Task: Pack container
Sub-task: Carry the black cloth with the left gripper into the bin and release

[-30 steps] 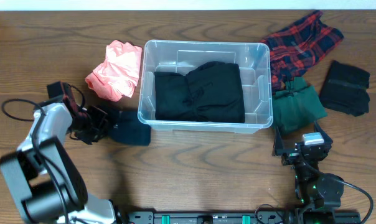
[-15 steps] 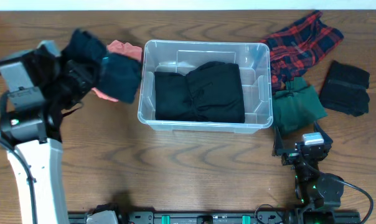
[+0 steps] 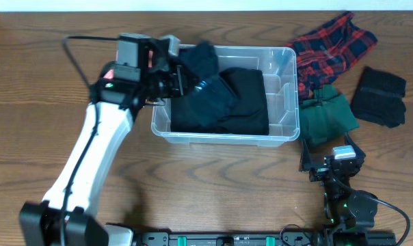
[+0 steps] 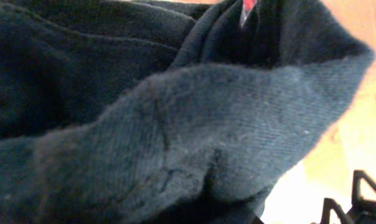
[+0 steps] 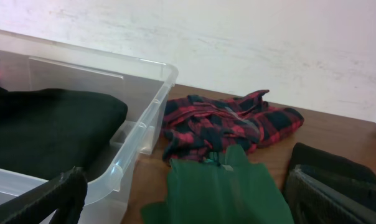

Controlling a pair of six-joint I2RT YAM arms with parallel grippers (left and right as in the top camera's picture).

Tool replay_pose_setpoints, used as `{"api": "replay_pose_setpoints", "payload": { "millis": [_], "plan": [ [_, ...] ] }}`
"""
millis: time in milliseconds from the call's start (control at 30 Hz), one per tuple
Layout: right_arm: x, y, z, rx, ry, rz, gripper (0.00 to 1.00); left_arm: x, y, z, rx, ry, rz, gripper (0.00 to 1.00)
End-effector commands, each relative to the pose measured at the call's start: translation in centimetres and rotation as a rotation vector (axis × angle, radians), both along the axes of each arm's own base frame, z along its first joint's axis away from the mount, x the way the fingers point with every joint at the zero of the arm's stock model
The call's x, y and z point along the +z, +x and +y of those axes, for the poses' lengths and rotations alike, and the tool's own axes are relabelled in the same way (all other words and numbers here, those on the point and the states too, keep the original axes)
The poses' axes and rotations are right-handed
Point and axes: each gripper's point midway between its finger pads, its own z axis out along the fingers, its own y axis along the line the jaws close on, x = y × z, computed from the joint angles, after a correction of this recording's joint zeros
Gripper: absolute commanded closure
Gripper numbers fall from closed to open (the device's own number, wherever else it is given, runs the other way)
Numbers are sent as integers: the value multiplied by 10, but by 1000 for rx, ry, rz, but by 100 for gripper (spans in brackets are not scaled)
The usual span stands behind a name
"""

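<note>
My left gripper is to release the dark navy garment inside the clear plastic container, so that it lies flat there beside the folded black garment (image 3: 187, 100).
The clear plastic container (image 3: 289, 56) stands at the table's middle back, with a folded black garment (image 3: 247, 102) lying in it. It also shows in the right wrist view (image 5: 144, 118). My left gripper (image 3: 184, 78) is over the container's left end, shut on a dark navy garment (image 3: 208, 76) that hangs above the black one. That navy cloth (image 4: 175, 124) fills the left wrist view and hides the fingers. My right gripper (image 3: 333, 161) rests open and empty at the front right, short of a green garment (image 5: 225, 186).
Right of the container lie a red plaid garment (image 3: 329, 44), the green garment (image 3: 327, 117) and a folded black garment (image 3: 379, 96). A pink garment left of the container is almost hidden under my left arm.
My left gripper lifted the navy garment from the table left of the container and carried it right, over the container's left end. The right arm has not moved.
</note>
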Motion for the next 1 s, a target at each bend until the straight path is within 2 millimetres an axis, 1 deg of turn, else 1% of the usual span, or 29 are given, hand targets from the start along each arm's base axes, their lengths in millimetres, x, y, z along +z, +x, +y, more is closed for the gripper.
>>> {"api": "replay_pose_setpoints", "payload": {
  "millis": [0,167,267,333,400,467,567,600,667,733,767,833,967],
  "plan": [
    [-1,0,-4,-15,-11,-1,1,-8,1,-29,-102,-40,-11,89],
    [-1,0,-4,-15,-10,-1,1,-6,3,-63,-166,-74,-60,89],
    [-1,0,-4,-15,-10,-1,1,-13,-2,-79,-204,-73,-54,89],
    [-1,0,-4,-15,-11,-1,1,-17,-5,-83,-213,-69,-41,89],
    [-1,0,-4,-15,-11,-1,0,-19,-4,-80,-210,-61,-37,89],
    [-1,0,-4,-15,-11,-1,1,-19,0,-70,-200,-49,-44,89],
    [-1,0,-4,-15,-11,-1,1,-25,6,-47,-175,-17,-34,89],
    [-1,0,-4,-15,-11,-1,1,-29,7,-37,-169,1,-28,89],
    [-1,0,-4,-15,-10,0,1,-43,9,-11,-130,81,3,89],
    [-1,0,-4,-15,-11,0,1,-57,6,14,-114,162,32,89],
    [-1,0,-4,-15,-10,-1,1,-61,3,23,-118,186,46,89],
    [-1,0,-4,-15,-11,-1,1,-67,-4,35,-138,219,64,89],
    [-1,0,-4,-15,-10,-1,1,-75,-12,43,-169,274,83,89]
  ]
}}
